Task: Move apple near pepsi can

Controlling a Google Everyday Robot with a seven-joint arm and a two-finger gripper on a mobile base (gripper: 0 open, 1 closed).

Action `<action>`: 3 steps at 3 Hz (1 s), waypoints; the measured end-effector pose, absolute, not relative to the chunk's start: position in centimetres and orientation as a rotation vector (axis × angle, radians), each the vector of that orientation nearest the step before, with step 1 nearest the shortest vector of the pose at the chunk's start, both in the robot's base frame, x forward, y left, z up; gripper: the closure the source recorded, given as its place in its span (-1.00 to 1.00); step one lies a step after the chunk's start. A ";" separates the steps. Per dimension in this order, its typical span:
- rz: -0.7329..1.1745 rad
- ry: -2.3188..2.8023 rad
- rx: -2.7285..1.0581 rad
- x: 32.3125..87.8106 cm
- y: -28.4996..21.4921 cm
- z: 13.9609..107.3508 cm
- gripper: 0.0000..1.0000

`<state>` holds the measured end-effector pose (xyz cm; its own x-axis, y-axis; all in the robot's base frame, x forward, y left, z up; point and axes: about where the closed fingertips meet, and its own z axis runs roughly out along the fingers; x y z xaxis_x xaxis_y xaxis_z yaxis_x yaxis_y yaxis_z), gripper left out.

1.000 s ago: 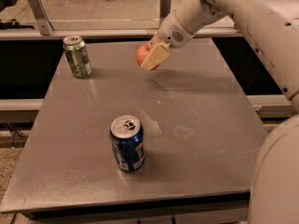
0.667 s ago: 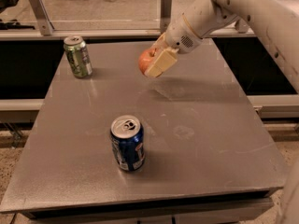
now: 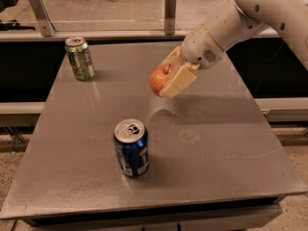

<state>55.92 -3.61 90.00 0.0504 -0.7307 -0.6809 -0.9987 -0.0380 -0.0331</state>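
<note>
Next, I release the apple, still held above the middle of the table, on the grey table [image 3: 161,134], right up against the side of the pepsi can that faces my arm.
The red-orange apple [image 3: 158,79] is held in my gripper [image 3: 169,81], which is shut on it and carries it above the middle of the grey table [image 3: 221,143]. The cream fingers [image 3: 178,82] clamp the apple from both sides. The dark blue pepsi can [image 3: 131,148] stands upright on the table, in front of and to the left of the apple, about a can's height away. My white arm reaches in from the upper right.
A green can [image 3: 80,58] stands upright at the table's back left corner. A metal rail with posts [image 3: 169,6] runs behind the table. The table's front edge is just below the pepsi can.
My gripper has carried the apple from the back of the table toward the front, closer to the pepsi can. The cans have not moved.
</note>
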 end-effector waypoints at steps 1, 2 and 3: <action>0.716 1.705 -1.902 52.0 -3.8 89.2 1.00; 0.700 1.697 -1.955 50.0 -3.6 88.4 1.00; 0.687 1.718 -1.978 47.5 -3.1 88.2 1.00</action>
<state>47.45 -3.10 88.16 0.1099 -0.7773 -0.6195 -0.9901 -0.1401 0.0001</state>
